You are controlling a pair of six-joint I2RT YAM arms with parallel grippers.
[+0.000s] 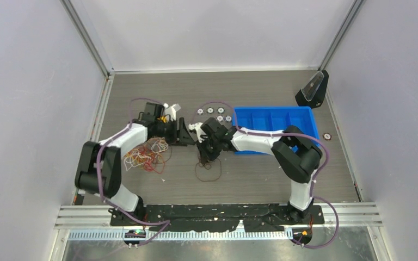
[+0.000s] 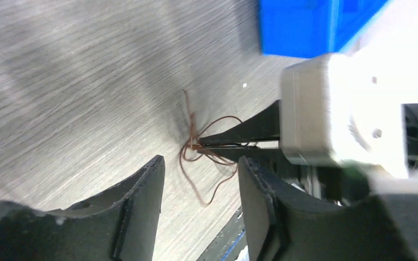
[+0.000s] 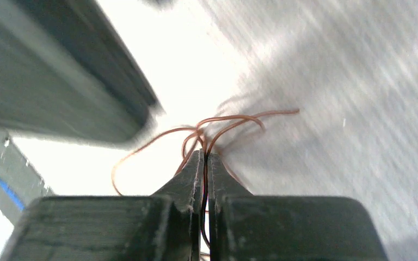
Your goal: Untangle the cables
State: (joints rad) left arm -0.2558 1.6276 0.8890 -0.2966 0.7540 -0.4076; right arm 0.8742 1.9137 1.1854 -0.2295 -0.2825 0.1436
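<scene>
I need to release the brown-red strands with my right gripper in the blue bin's end compartment [image 1: 303, 129] nearest the lone disc.
The cables lie as a fist-sized clump of red, orange and white wires [image 1: 147, 154] on the table beside my left arm. A few brown-red strands [image 3: 223, 120] are pulled apart from it. My right gripper [image 3: 204, 156] is shut on these strands, which fan out beyond its tips and trail down to a loop on the table [image 1: 208, 172]. In the left wrist view the same pinched strands [image 2: 188, 160] dangle from the right gripper [image 2: 198, 145]. My left gripper [image 2: 201, 182] stands open just short of them, with nothing between its fingers [image 2: 141, 212]. From above, both grippers [image 1: 188, 133] [image 1: 202, 145] meet mid-table.
A blue compartment bin [image 1: 275, 128] stands right of the grippers, under the right forearm. Several small round discs [image 1: 213, 113] lie behind them, and one more [image 1: 326, 136] sits right of the bin. A black wedge-shaped object [image 1: 313, 89] is at the back right. Walls enclose the table.
</scene>
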